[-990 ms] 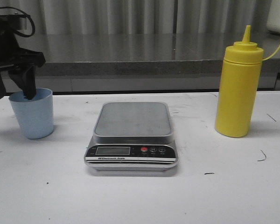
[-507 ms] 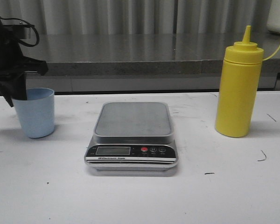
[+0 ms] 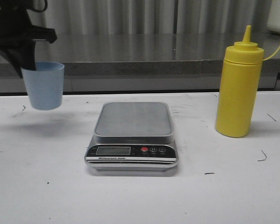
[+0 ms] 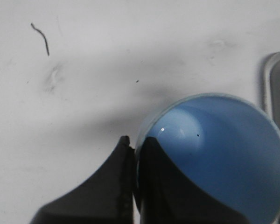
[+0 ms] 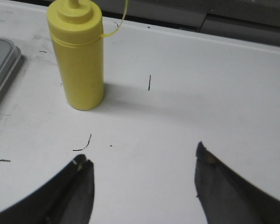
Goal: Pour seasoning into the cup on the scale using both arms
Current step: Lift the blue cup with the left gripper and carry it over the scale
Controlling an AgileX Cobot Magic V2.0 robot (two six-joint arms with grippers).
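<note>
I need to let go of the pale blue cup with my left gripper on the far half of the scale's steel platform (image 3: 134,114).
My left gripper (image 3: 27,63) is shut on the rim of the pale blue cup (image 3: 45,86) and holds it in the air, left of the scale (image 3: 132,135). In the left wrist view one finger is outside the cup (image 4: 219,154) and one inside, and the scale's corner (image 4: 275,88) shows at the edge. The yellow seasoning bottle (image 3: 238,86) stands upright on the table right of the scale. In the right wrist view my right gripper (image 5: 142,158) is open and empty, some way short of the bottle (image 5: 78,60). The right gripper does not show in the front view.
The white table (image 3: 140,196) bears small dark scuff marks. A grey ledge (image 3: 140,58) runs along the table's far edge. The scale's steel platform (image 3: 133,117) bears nothing.
My left gripper has closed on the cup's rim, lifted the cup off the table and carried it a little to the right. The bottle and the scale have not moved.
</note>
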